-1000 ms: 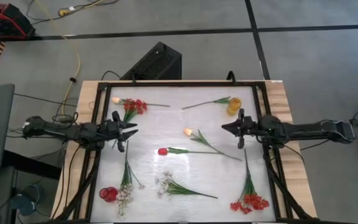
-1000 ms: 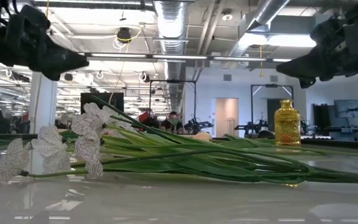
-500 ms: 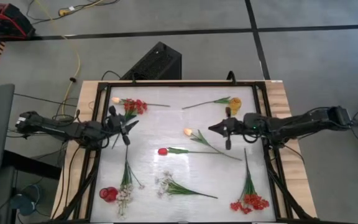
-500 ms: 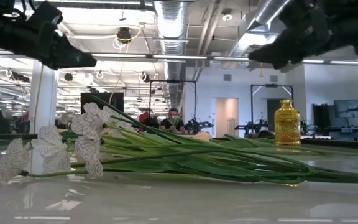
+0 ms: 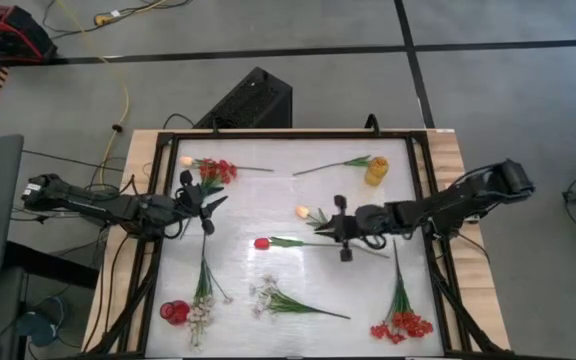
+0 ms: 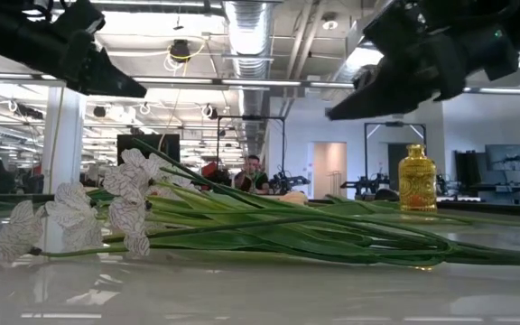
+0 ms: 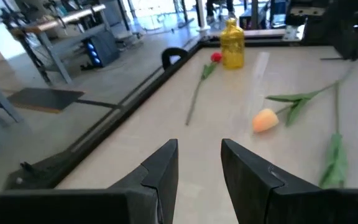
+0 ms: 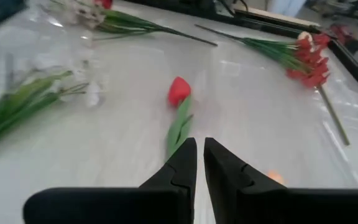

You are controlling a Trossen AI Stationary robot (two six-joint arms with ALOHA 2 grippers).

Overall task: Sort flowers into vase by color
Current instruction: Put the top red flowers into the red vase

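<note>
My left gripper is to go to the far red cluster next. It should close on its green stems (image 5: 210,189), just below the red flowers.
Flowers lie flat on the white table top. A red tulip (image 5: 261,243) (image 8: 179,90) lies mid-table, a peach tulip (image 5: 303,212) (image 7: 265,120) just beyond it. Red clusters lie at the far left (image 5: 218,170) and near right (image 5: 401,326), white sprays (image 5: 265,295) near the front. A yellow vase (image 5: 375,172) stands far right, a red vase (image 5: 174,312) near left. My right gripper (image 5: 340,228) (image 8: 200,158) hovers right of the red tulip, its fingers parted by a narrow gap. My left gripper (image 5: 208,205) (image 7: 197,168) hangs open above the left side.
A black frame (image 5: 158,200) rims the table top. A red-headed flower (image 5: 353,162) lies beside the yellow vase, and a white spray (image 5: 200,315) by the red vase. In the low view a person (image 6: 255,171) sits in the room behind.
My right gripper has swept from the table's right side toward its middle and a little toward the near edge, nearing the red tulip. My left gripper has risen slightly. No flower has moved.
</note>
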